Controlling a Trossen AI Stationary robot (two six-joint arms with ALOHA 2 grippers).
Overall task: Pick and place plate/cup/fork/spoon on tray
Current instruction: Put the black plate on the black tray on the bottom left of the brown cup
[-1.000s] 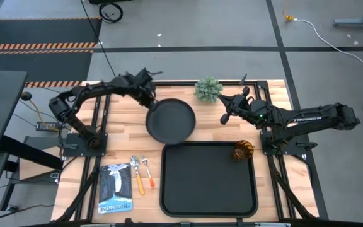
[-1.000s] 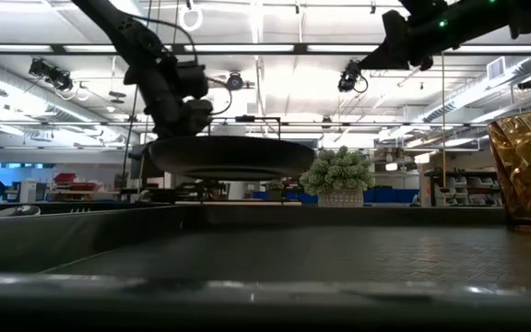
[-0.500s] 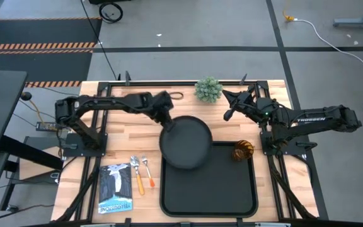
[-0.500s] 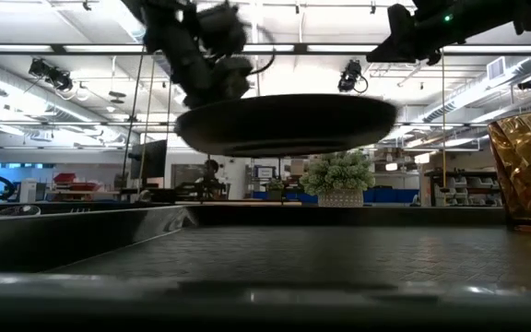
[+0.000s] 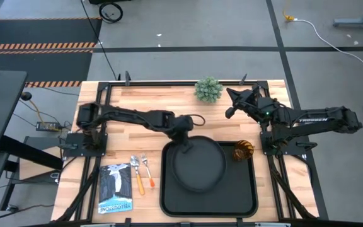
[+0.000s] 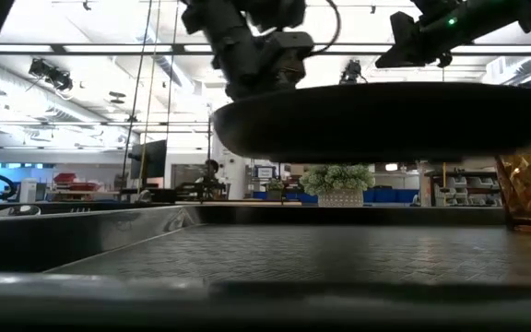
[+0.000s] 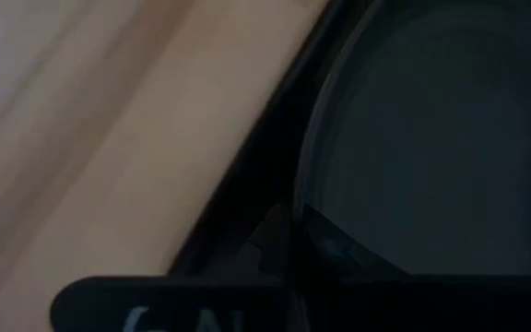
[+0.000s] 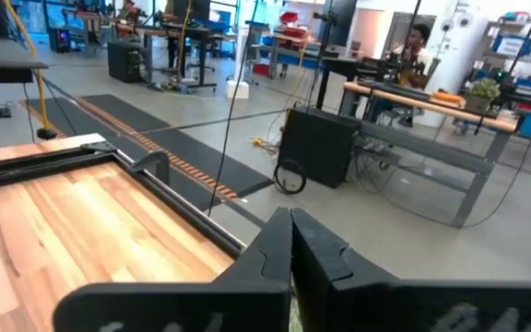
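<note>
I should set the plate free with my left gripper on the black tray's bottom, toward its near edge (image 5: 215,185), below the amber cup.
The round black plate (image 5: 200,165) hangs level over the black tray (image 5: 169,202), clear of its floor in the low view (image 6: 385,120). My left gripper (image 5: 183,131) is shut on the plate's far left rim. The amber cup (image 5: 243,150) stands in the tray's far right corner. The fork (image 5: 137,176) and the spoon (image 5: 148,171) lie on the table left of the tray. My right gripper (image 5: 232,104) is shut and empty, raised near the table's far right. My left gripper holds the plate by its rim (image 7: 307,184) on the far left side, pinched between the two fingers. The fingers (image 7: 313,242) slant down from the table's far left. The plate is lifted clear of the tray and hangs about level.
A green plant (image 5: 208,88) stands at the far edge, beside my right gripper. A printed booklet (image 5: 115,189) lies at the near left, next to the cutlery. Bare wood shows to the left of the tray (image 7: 109,157).
My left gripper has carried the plate from the table's far middle toward the right and near edges, to a place above the tray. The plate has stayed level and clear of the table throughout.
</note>
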